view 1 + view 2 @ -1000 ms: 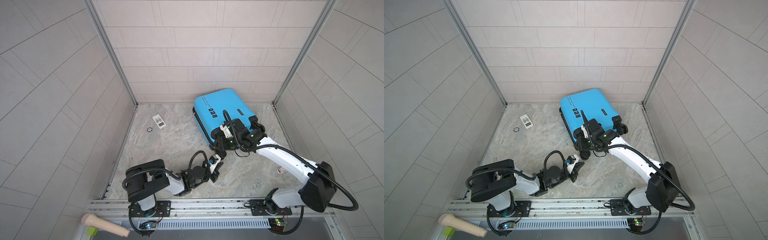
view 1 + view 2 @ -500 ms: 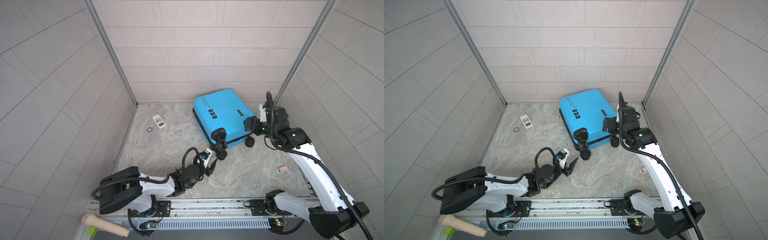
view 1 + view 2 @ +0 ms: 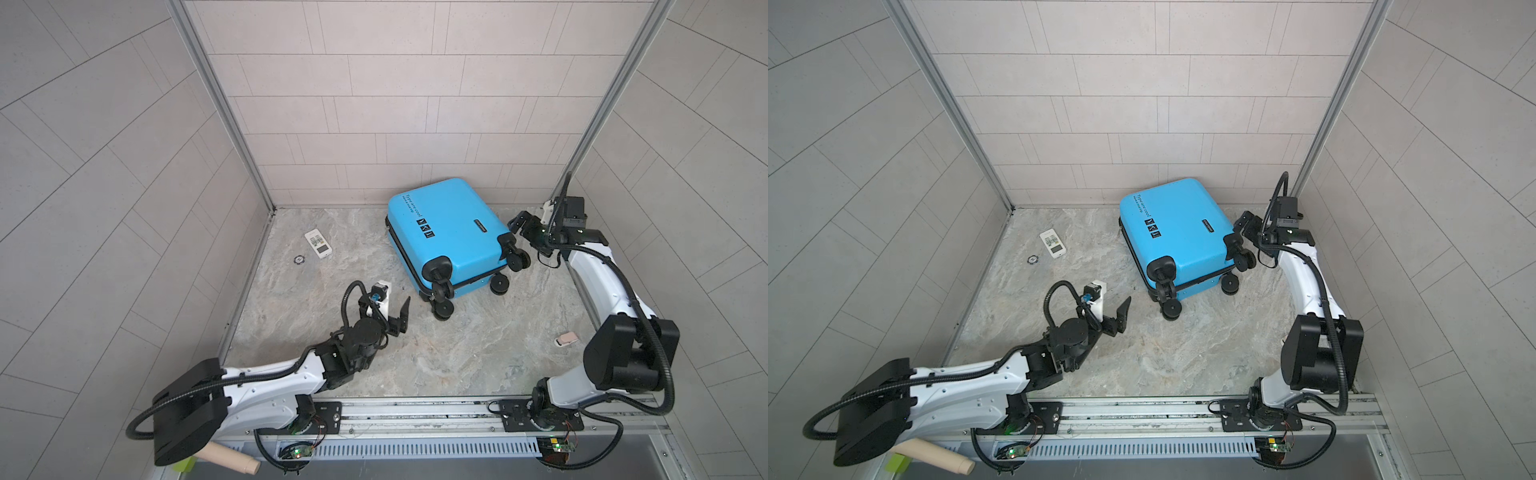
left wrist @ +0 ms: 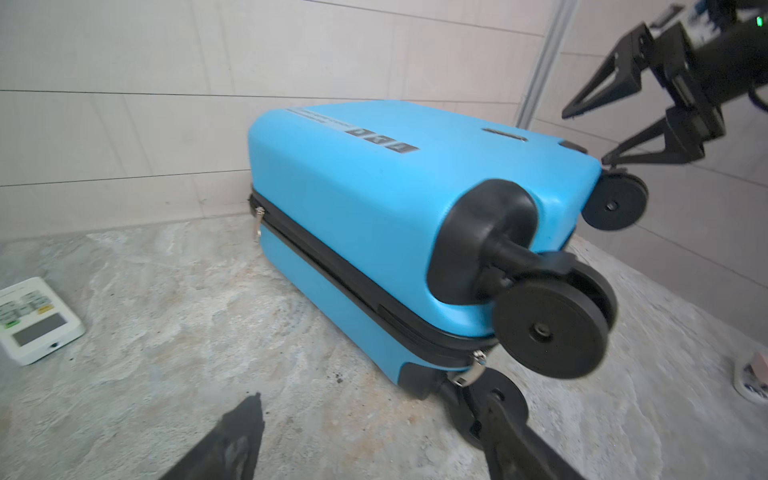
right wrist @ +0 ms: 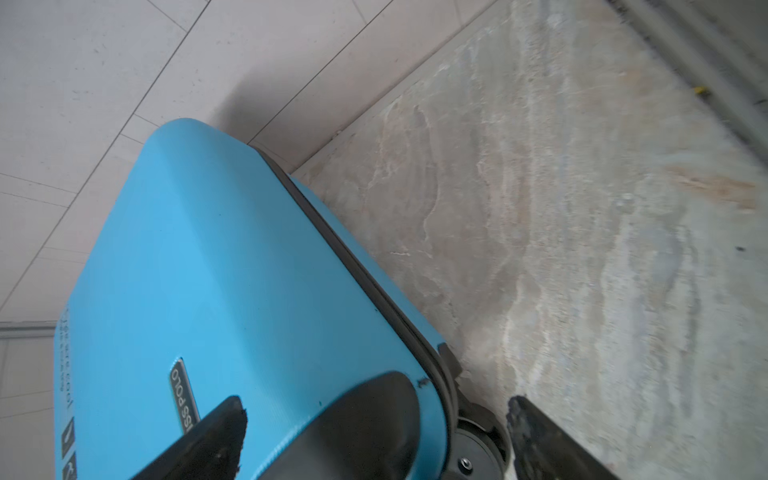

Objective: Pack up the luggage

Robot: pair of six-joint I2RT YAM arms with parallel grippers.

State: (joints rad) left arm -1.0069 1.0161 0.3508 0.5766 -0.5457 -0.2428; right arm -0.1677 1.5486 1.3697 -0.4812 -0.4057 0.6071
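Next, I move my left gripper to the luggage's zipper pull [image 3: 425, 296] [image 4: 470, 371] at the luggage's corner by the near wheels and close it there.
The luggage [image 3: 449, 232] [image 3: 1173, 239], a bright-blue hard-shell case, lies flat and shut near the back wall, its black wheels toward the front right. My left gripper [image 3: 395, 311] [image 3: 1116, 315] is open and empty, low over the floor a short way left of the near wheels. The left wrist view shows the zipper band along the luggage [image 4: 374, 187], beyond the gripper [image 4: 374, 399]. My right gripper [image 3: 521, 228] [image 3: 1241, 226] is open beside the far right wheel. In the right wrist view the gripper [image 5: 376, 405] straddles that wheel corner of the luggage [image 5: 208, 270] without gripping it.
A white remote [image 3: 318, 244] and a small dark ring [image 3: 298, 259] lie on the stone floor at the back left. A small pink item [image 3: 566, 338] lies by the right arm. Tiled walls close in three sides; a wooden handle [image 3: 230, 457] rests outside the front rail.
My left gripper opened and pulled away from the near wheels toward the left. My right arm swung from the near wheel end to the luggage's right side and opened wide.
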